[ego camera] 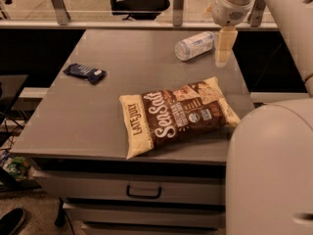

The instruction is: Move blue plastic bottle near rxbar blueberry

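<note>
Next, my gripper should go to the bottom half (pixel 189 49) of the blue plastic bottle, away from its cap, and close there.
The clear plastic bottle (pixel 194 45) lies on its side at the back right of the grey table (pixel 88 116), its label pale and its cap end pointing right. The rxbar blueberry (pixel 84 73), a small dark navy wrapper with a whitish end, lies flat at the table's left. My gripper (pixel 224 47) hangs down from the cream wrist (pixel 228 8) just right of the bottle's cap end, close beside it. Nothing shows in the gripper.
A large brown-and-cream chip bag (pixel 178 114) lies flat at the front centre-right of the table. My arm's bulky white link (pixel 269 170) fills the right foreground. Drawers (pixel 144 192) sit below the tabletop. An office chair (pixel 139 1) stands beyond the far edge.
</note>
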### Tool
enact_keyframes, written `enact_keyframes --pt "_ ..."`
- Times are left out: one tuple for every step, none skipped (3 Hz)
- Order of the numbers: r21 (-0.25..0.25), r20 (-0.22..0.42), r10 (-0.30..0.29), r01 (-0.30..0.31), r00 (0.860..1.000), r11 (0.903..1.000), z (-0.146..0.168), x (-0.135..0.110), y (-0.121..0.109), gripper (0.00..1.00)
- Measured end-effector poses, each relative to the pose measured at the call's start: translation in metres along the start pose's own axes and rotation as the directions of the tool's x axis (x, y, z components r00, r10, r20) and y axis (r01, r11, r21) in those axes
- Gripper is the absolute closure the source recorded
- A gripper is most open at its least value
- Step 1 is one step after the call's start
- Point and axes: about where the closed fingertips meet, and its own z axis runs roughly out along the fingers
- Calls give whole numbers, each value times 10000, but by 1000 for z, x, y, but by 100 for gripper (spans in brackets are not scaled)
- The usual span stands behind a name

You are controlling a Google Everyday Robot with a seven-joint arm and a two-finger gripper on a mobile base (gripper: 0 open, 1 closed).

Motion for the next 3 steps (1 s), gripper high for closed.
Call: enact_keyframes --pt "-123 -325 -586 582 9978 9982 21 1 -19 0" --pt "-337 -856 -1305 1280 9877 9912 49 0 -39 0" --pt "-465 -1199 -1789 1745 9765 9836 68 -3 -52 0"
